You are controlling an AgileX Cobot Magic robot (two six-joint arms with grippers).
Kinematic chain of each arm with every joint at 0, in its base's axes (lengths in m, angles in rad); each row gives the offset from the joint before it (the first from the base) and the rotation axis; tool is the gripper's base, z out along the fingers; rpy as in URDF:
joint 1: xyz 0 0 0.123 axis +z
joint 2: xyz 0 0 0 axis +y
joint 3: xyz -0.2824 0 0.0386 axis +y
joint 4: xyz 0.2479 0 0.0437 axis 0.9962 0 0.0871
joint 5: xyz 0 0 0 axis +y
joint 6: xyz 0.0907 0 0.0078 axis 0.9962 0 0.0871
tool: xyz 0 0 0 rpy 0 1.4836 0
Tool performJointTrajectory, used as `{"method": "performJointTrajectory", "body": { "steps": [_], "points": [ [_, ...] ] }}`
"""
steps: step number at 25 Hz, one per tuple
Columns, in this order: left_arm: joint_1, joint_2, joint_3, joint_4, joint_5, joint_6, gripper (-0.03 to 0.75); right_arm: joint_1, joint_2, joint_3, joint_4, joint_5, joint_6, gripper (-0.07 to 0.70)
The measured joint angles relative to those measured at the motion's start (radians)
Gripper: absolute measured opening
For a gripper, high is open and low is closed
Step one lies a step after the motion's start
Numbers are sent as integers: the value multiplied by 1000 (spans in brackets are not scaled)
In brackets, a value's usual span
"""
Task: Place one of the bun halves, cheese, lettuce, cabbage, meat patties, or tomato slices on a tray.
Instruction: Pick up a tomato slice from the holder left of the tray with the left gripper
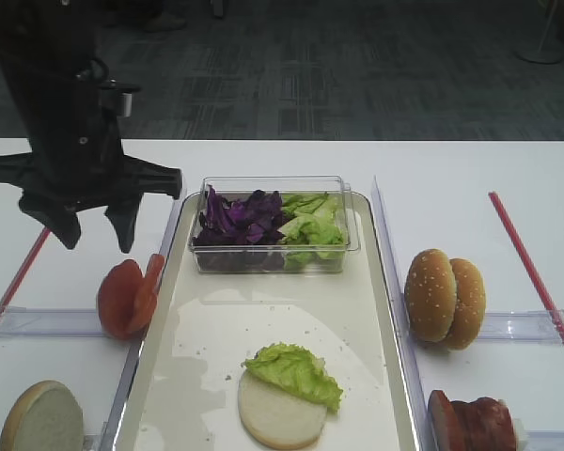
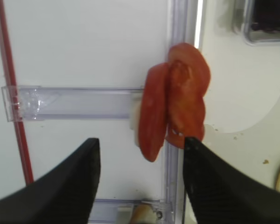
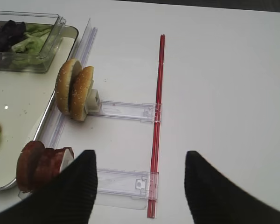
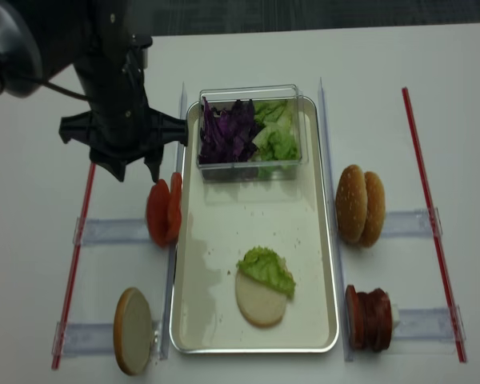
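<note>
My left gripper needs to next close on the upper edge (image 4: 175, 194) (image 2: 188, 77) of the tomato slice nearest the tray and leave the outer slice in the clear holder.
Two tomato slices (image 1: 127, 296) (image 2: 177, 93) (image 4: 164, 210) stand on edge in a clear holder just left of the tray (image 1: 216, 329) (image 4: 216, 240). My left gripper (image 1: 96, 230) (image 2: 141, 144) (image 4: 136, 172) hangs open above and behind them, holding nothing. On the tray lies a pale bun half (image 1: 277, 418) with a lettuce leaf (image 1: 296, 371) on top. Sesame bun halves (image 1: 444, 296) (image 3: 74, 88) and meat patties (image 1: 475, 423) (image 3: 39, 165) stand right of the tray. My right gripper (image 3: 140, 156) is open over bare table, near the patties.
A clear box (image 1: 273, 183) at the tray's far end holds purple cabbage (image 1: 240, 216) and green lettuce (image 1: 315, 221). Another pale bun half (image 1: 42, 418) stands at the front left. Red strips (image 1: 531, 272) (image 2: 11, 102) and clear rails (image 3: 126, 109) lie on both sides.
</note>
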Motion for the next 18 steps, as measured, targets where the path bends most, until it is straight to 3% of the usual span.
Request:
{"method": "performJointTrajectory", "body": {
  "steps": [8, 18],
  "points": [
    [-122, 88, -54, 27, 0, -84, 366, 0, 0, 0, 0, 0, 0, 445],
    [-188, 131, -67, 62, -2, -156, 366, 0, 0, 0, 0, 0, 0, 445]
  ]
}}
